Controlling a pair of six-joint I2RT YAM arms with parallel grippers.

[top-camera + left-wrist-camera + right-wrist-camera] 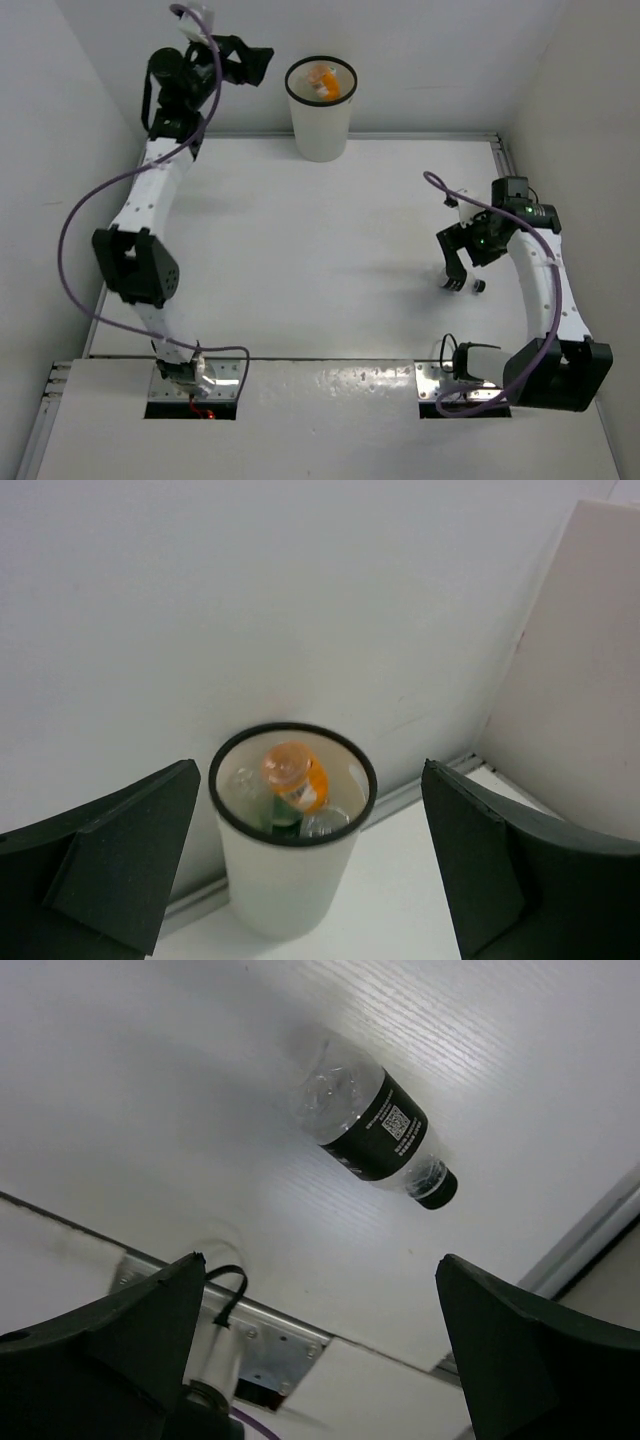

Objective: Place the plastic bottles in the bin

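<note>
Next, I move my right gripper to the clear bottom end (444, 278) (329, 1094) of the dark-labelled bottle, opposite its black cap, and close it there.
The white bin (320, 125) with a black rim stands at the table's far edge against the back wall. An orange bottle (324, 82) lies on top inside it. In the left wrist view the bin (285, 880) holds the orange bottle (296, 776), a green one (272, 812) and clear ones (322, 823). My left gripper (262, 65) hangs open and empty, high up to the left of the bin's mouth (309, 770). A dark-labelled bottle (375, 1125) lies on its side on the table. My right gripper (458, 272) hovers open just above it (320, 1260), partly hiding the bottle (476, 286).
White walls close in the table at the back and on both sides. A metal rail (505, 160) runs along the right edge near the right arm. The arms' base plates (445, 385) sit at the near edge.
</note>
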